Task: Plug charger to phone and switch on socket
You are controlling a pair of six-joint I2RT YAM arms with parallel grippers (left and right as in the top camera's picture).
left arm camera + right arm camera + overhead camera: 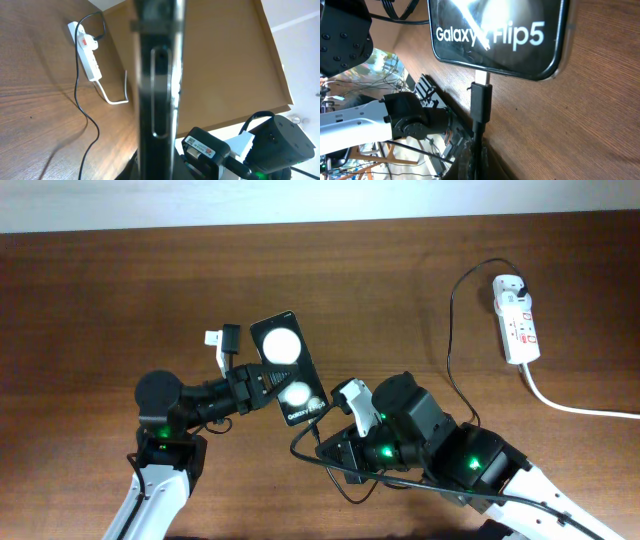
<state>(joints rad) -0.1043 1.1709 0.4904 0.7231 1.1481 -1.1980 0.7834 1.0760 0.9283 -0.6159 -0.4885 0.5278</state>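
Note:
The silver tip still shows below the phone while my right gripper pinches the cable, so I need to open that gripper, take the connector [481, 102] higher and push it in.
The black phone [286, 370] is lifted off the table, two white round spots facing up. My left gripper [258, 383] is shut on its left edge. The left wrist view shows the phone edge-on [157, 85]. In the right wrist view its end reads "Galaxy Z Flip5" [495, 35]. My right gripper [330, 423] is shut on the charger's connector [481, 102], fingers [479, 162] around the cable below it. The silver tip meets the phone's lower edge and part of it still shows. The thin charger cable [450, 340] runs to its black plug in the white socket [518, 318].
The socket also shows in the left wrist view [88, 54], with red switch marks. Its thick white cord [580, 408] leaves to the right. Slack charger cable loops on the table under my right arm [345, 485]. The table's far edge meets a pale wall.

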